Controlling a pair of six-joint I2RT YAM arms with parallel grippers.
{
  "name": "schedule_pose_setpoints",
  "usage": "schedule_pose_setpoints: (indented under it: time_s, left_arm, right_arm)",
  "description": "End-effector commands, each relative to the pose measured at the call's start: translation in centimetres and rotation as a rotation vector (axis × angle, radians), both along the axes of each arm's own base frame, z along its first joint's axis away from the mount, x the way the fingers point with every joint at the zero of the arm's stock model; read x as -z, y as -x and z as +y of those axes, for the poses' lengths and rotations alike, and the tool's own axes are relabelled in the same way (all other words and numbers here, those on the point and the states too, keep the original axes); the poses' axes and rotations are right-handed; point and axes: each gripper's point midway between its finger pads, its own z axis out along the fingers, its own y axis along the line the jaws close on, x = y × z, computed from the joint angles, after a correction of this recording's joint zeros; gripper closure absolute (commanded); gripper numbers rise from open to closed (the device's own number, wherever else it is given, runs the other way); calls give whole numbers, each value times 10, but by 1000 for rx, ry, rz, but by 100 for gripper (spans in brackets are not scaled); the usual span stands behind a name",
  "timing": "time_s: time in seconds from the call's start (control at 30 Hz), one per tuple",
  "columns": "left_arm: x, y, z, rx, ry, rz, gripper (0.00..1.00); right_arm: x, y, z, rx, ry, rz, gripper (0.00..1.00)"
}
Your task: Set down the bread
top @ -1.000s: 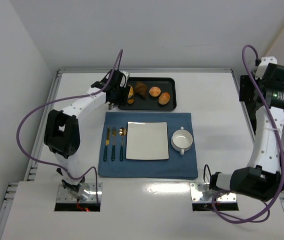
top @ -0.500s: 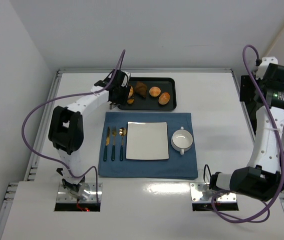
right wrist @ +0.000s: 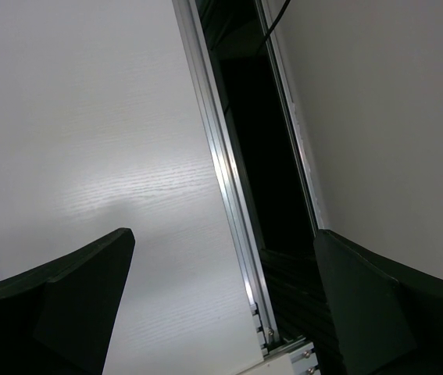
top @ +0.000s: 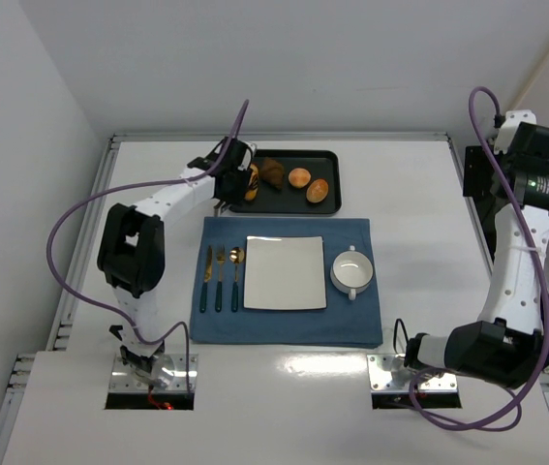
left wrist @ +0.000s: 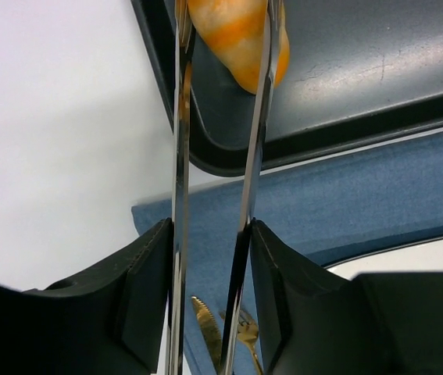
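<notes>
Next, my left gripper brings the bread to rest by letting go of it near the middle of the white square plate [top: 281, 268].
The bread [left wrist: 237, 39] is a golden-yellow roll at the left end of the black tray [left wrist: 377, 70]. In the top view the bread [top: 252, 181] shows as a small orange shape just right of my left gripper [top: 230, 170]. My left gripper [left wrist: 209, 234] is shut on a pair of metal tongs [left wrist: 180, 156]. The tongs' two blades reach up along either side of the bread and touch it. At the table's right edge my right gripper [right wrist: 221, 297] is held high, open and with nothing in it.
The tray [top: 289, 160] also holds a dark brown pastry [top: 273, 171] and two round buns [top: 299, 177]. In front of it a blue placemat [top: 284, 325] carries a white square plate [top: 285, 272], a white bowl [top: 351, 273] and gold cutlery [top: 222, 276].
The left arm has pushed further over the tray's left end. Its jaws have narrowed, and the tongs' blades have closed in on the bread. The right arm has not moved.
</notes>
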Motion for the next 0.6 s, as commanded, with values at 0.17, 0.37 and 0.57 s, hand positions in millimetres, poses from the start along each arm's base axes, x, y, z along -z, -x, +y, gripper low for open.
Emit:
schedule_pose_setpoints:
  time_s: [0.17,0.37,0.57]
  left_arm:
    - [-87,-3,9,46,-3,-197,89]
    - [-118,34,14,155,-7,-241,94]
    - [-118,91,14,329,-16,-211,99]
  right_arm:
    - [-18,-7,-3,9,5,-63,0]
    - [-9,-9,-4,4,5,-42,0]
    - [-9,-11,-1,-5,5,-42,0]
